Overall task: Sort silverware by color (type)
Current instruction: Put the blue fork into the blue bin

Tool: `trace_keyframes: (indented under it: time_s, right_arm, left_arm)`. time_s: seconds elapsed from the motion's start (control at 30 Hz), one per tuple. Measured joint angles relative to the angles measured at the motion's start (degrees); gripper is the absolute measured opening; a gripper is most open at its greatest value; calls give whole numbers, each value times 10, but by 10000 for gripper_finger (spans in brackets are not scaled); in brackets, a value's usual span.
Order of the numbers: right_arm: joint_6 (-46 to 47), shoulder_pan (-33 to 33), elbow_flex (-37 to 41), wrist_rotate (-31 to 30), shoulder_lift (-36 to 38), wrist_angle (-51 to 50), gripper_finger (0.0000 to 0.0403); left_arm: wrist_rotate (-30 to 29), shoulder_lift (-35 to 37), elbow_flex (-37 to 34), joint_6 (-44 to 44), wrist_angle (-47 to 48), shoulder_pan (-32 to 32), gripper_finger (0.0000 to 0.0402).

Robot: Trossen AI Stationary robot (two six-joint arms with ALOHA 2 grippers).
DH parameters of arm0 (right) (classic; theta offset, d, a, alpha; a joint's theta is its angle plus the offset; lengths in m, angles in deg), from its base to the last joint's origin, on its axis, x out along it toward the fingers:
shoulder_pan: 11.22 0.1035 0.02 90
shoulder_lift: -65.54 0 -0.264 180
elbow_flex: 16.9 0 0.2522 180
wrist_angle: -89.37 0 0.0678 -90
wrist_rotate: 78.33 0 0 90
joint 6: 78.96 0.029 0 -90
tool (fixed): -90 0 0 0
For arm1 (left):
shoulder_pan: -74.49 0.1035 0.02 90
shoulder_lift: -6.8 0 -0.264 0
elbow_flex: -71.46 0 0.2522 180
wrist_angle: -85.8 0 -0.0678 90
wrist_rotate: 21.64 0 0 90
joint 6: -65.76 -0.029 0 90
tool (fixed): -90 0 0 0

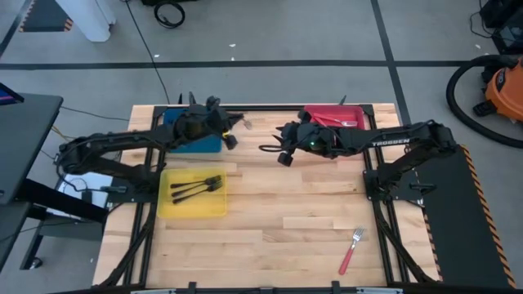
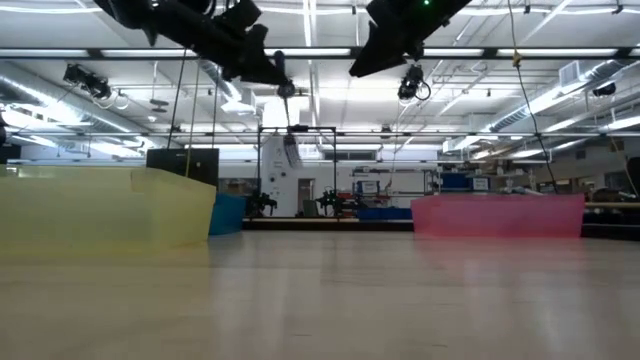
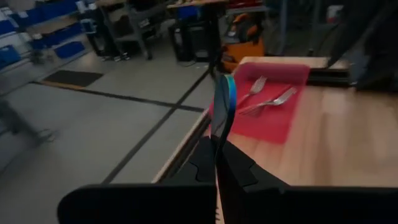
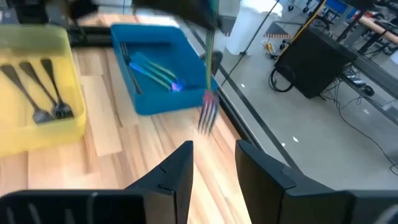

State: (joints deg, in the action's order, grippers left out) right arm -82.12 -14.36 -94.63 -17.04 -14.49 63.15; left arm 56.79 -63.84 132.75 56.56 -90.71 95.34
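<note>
I will have my left gripper release the teal-handled fork so that it lands on top of the teal forks in the blue tray [image 1: 200, 134].
My left gripper [image 1: 231, 123] hovers near the table's far edge, next to the blue tray [image 1: 192, 137], shut on a teal-handled fork [image 3: 224, 102]. The fork's tines [image 4: 207, 116] hang down in the right wrist view and show in the low view [image 2: 290, 150]. My right gripper [image 4: 214, 163] stands open just short of the fork, in front of the red tray [image 1: 337, 117], touching nothing. Teal forks [image 4: 155, 71] lie in the blue tray, silver-tined forks [image 3: 267, 99] in the red one, and three black forks [image 1: 196, 187] in the yellow tray [image 1: 194, 204]. A red fork [image 1: 350, 250] lies on the table, near right. My left gripper pinches the fork's teal handle [image 3: 222, 127] between its two shut fingers. The handle sticks out past the fingertips. The fork is lifted clear of the table and trays, and its tine end hangs downward.
The three trays line the table's far and left parts. Bare wooden tabletop [image 1: 278, 220] lies in the middle and near side. Black frame rails [image 1: 380, 204] run along both sides of the table.
</note>
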Motion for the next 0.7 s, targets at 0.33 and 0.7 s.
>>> trace_keyframes:
  time_s: [0.33,0.7]
  right_arm:
    - [6,0,0,-1,2,-52,126]
    - [6,-1,0,-1,2,-53,126]
  left_arm:
    - [-1,109,0,-80,195,61,0]
    - [-28,125,0,-110,427,116,1]
